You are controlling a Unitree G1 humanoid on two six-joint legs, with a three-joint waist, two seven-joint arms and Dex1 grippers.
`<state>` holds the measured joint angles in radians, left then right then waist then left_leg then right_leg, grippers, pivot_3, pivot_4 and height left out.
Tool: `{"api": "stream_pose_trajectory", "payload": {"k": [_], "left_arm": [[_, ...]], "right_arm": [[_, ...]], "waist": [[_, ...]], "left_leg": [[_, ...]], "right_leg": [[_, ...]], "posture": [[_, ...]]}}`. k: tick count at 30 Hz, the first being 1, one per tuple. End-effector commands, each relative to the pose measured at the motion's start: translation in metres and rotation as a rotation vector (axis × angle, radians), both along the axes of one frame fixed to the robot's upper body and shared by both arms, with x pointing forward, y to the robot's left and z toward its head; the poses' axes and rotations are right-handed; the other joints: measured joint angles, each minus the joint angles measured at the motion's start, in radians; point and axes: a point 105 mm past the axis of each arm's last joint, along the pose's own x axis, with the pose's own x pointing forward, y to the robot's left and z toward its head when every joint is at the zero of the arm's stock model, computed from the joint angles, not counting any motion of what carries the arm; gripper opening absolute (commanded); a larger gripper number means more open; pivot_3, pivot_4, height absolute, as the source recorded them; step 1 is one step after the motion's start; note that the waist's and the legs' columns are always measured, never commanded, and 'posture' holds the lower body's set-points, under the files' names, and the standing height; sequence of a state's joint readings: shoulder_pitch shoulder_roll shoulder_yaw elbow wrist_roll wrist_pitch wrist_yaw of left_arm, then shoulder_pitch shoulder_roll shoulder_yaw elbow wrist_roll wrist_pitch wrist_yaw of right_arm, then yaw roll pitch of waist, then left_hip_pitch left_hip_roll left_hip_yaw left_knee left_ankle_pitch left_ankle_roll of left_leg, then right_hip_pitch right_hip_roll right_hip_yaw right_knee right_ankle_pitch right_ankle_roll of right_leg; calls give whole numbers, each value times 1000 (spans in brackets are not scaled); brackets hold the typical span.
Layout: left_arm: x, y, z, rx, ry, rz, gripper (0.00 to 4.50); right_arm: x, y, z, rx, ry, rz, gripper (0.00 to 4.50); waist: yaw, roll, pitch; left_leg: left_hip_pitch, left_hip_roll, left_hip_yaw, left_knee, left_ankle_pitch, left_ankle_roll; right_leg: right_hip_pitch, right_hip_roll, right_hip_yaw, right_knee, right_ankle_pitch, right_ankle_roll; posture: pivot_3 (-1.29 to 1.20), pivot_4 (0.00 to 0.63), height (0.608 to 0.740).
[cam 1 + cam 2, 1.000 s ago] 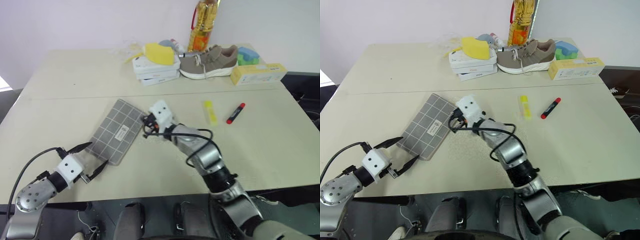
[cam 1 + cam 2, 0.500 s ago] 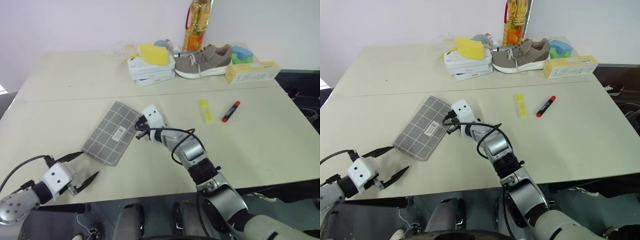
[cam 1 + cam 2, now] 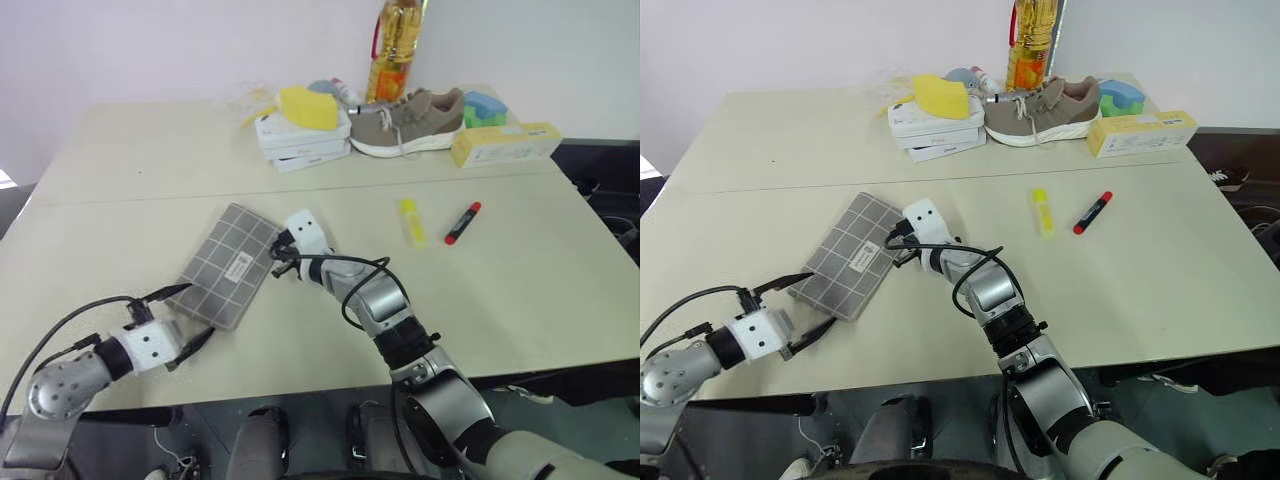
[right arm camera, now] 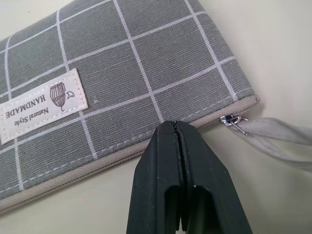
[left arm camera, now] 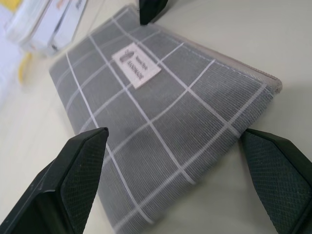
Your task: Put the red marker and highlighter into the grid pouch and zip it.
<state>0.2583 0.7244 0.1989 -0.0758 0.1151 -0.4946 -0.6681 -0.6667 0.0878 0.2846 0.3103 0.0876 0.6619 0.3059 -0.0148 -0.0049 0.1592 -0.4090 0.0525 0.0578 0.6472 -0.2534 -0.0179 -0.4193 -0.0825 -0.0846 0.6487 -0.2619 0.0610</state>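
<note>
The grid pouch's near end sits loose inside my open left gripper; next I grip the zip-side corner (image 3: pixel 232 322) to steady it before pulling the zip.
The grid pouch (image 3: pixel 225 265) lies flat on the table, grey with white lines and a small white label (image 4: pixel 41 105). My left gripper (image 3: pixel 185 317) is open, its two fingers either side of the pouch's near corner (image 5: pixel 263 83). My right gripper (image 4: pixel 174 127) is shut, empty, with its tip against the pouch's zip edge. The zip pull (image 4: pixel 231 121) and its grey ribbon lie just beside that tip, not held. Farther right, apart from both grippers, the yellow highlighter (image 3: pixel 411 222) and the red marker (image 3: pixel 461 223) lie on the table.
At the back of the table stand a stack of white boxes (image 3: pixel 300 140) with a yellow item on top, a beige shoe (image 3: pixel 410 118), an oil bottle (image 3: pixel 395 45) and a long yellow box (image 3: pixel 503 145). The table's front edge (image 3: pixel 300 385) runs close below my left gripper.
The head view shifted early on. My left gripper pulled back toward the table's front edge, then came forward again to the pouch's near corner. The right gripper came down to the zip edge.
</note>
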Motion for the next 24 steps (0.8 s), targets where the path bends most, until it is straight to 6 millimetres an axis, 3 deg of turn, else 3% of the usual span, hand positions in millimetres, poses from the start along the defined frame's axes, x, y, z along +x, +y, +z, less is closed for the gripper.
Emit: {"api": "stream_pose_trajectory", "payload": {"k": [1,2,5,12,17,23,24], "left_arm": [[2,-7,-14,17,0,-9,4500],[3,-9,-13,16,-15,-15,4500],[7,-14,-13,20,-46,-34,3707],[16,-12,-13,32,-96,-23,232],[21,-11,-8,20,-130,-5,67],[16,-8,-8,-18,-109,13,67],[12,-7,-7,-58,-93,16,326]], "right_arm": [[-4,8,5,18,-8,19,44],[-3,8,5,18,-8,18,44],[-3,7,5,19,-9,17,0],[-6,6,2,13,-10,18,0],[-6,6,3,15,-14,17,0],[0,-4,22,59,-84,-3,0],[0,-6,26,55,-112,2,0]], "waist": [[2,1,0],[3,2,0],[3,2,0],[3,4,0],[0,5,0],[-1,5,0],[-2,5,0]], "left_leg": [[0,0,0,0,0,0],[0,0,0,0,0,0],[0,0,0,0,0,0],[0,0,0,0,0,0],[0,0,0,0,0,0],[0,0,0,0,0,0],[0,0,0,0,0,0]], "right_leg": [[0,-1,0,0,0,0],[0,-1,0,0,0,0],[0,-1,0,0,0,0],[0,-1,0,0,0,0],[0,-1,0,1,0,0],[-1,0,0,1,0,0],[-1,0,0,1,0,0]], "posture": [[0,150,740],[0,150,740],[0,150,740],[0,150,740],[0,150,740],[0,150,740],[0,150,740]]}}
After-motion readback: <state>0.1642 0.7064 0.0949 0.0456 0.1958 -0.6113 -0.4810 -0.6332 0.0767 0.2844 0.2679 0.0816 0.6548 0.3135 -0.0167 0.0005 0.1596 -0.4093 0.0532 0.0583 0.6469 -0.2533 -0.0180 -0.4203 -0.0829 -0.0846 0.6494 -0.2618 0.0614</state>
